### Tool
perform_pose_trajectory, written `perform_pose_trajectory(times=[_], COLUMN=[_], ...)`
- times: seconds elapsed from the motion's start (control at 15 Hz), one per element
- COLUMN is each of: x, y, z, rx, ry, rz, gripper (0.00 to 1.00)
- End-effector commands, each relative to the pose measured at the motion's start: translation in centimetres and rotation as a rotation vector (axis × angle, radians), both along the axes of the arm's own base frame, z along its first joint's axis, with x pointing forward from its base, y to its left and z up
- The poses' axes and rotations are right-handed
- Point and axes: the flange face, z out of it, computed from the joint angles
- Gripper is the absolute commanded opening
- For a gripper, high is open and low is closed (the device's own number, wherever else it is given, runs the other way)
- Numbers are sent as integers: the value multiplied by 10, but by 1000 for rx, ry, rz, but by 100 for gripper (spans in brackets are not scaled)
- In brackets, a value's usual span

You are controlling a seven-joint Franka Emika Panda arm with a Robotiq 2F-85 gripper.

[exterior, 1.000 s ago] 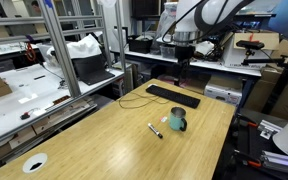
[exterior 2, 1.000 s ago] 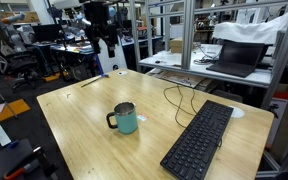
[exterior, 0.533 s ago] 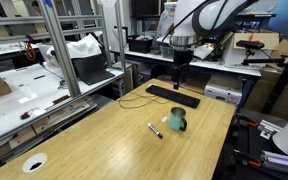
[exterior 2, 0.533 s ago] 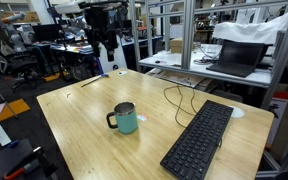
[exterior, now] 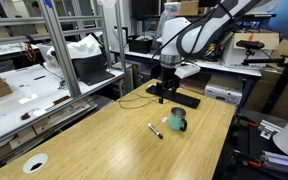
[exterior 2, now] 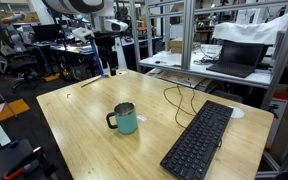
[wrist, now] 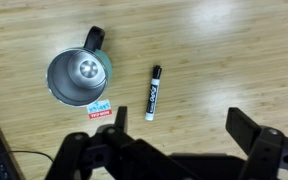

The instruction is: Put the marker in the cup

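Note:
The marker's white end point(exterior: 151, 125) point(wrist: 150, 114), opposite its black cap, is the next place my gripper should go to and close.
The marker point(wrist: 152, 92), a dark stick with a whitish end, lies flat on the wooden table; it also shows in an exterior view point(exterior: 155, 130). The teal-green cup point(wrist: 79, 76) stands upright just beside it, handle pointing away; it shows in both exterior views point(exterior: 177, 122) point(exterior 2: 125, 119). My gripper point(wrist: 174, 135) is open and empty, high above the table, with the marker and cup below and ahead of the fingers. In the exterior views the gripper point(exterior: 165, 90) point(exterior 2: 111, 70) hangs well above the tabletop.
A black keyboard point(exterior 2: 199, 140) point(exterior: 173, 95) lies on the table with a black cable point(exterior 2: 174, 98) looping near it. A white round disc point(exterior: 34, 162) sits at a table corner. A small red-and-white label point(wrist: 100, 107) lies by the cup. Metal shelving and desks surround the table.
The arm has swung over toward the middle of the table and lowered somewhat. The marker and cup have not moved.

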Motion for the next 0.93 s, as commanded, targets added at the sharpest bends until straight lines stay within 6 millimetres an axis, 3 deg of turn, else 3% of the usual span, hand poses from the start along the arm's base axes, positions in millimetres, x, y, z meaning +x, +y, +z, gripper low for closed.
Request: perform_pose_trajectory(times=[0.0,0.47,0.87], x=[17,31,48], y=[13,11,16], z=[-14,-51,-86], rx=[2,2,2], ry=[-3,55,37], rz=[-91,-223,-115], gripper=[100,100,100])
